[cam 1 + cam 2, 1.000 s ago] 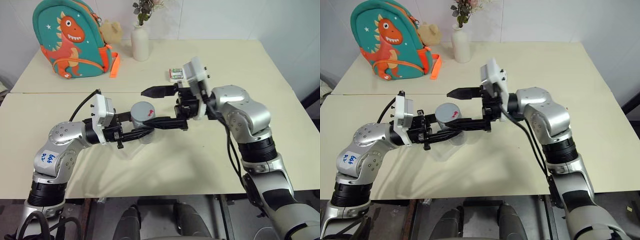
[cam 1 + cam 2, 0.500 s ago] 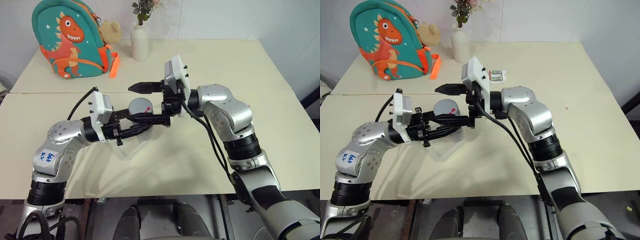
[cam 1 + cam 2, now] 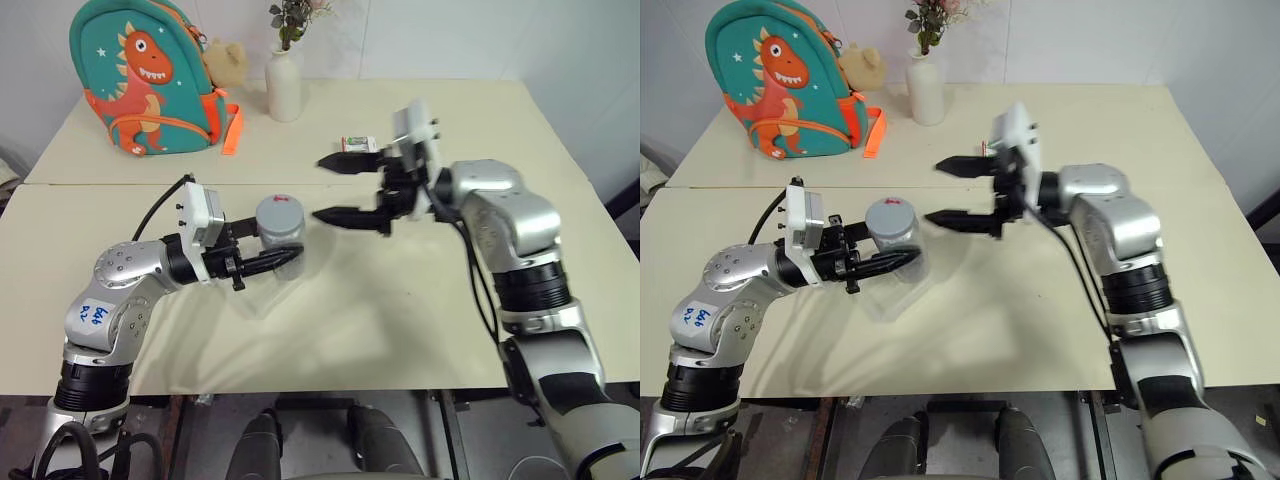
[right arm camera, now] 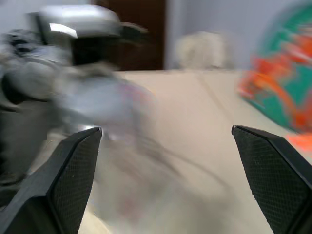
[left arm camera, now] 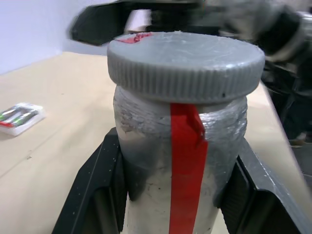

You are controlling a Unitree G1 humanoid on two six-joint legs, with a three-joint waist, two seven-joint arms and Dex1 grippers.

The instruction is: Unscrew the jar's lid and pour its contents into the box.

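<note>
Next, my right gripper grips the grey lid [image 3: 281, 222] [image 4: 107, 105] around its outer edge, because my left gripper holds the body of the jar steady for unscrewing.
The jar [image 3: 281, 240], a small silver cylinder with a red strip down its side [image 5: 187, 165], stands upright in my left gripper [image 3: 287, 252], which is shut on its body. The grey lid [image 3: 280, 212] with a red mark sits on top of the jar [image 5: 185, 61]. My right gripper [image 3: 336, 188] hangs open a short way to the right of the lid, level and pointing left, with nothing between its fingers [image 4: 73, 165]. The clear box [image 3: 887, 298] lies on the table just under the jar. The contents are hidden inside the jar.
At the back of the table stand a dinosaur backpack [image 3: 150, 85], a plush toy [image 3: 225, 62] and a white vase [image 3: 283, 85]. A small green-and-white pack [image 3: 357, 143] lies behind my right gripper. A seam [image 3: 100, 184] joins the two tables.
My right gripper has pulled away from the lid to the right, still open. The jar stays in my left gripper with its lid on.
</note>
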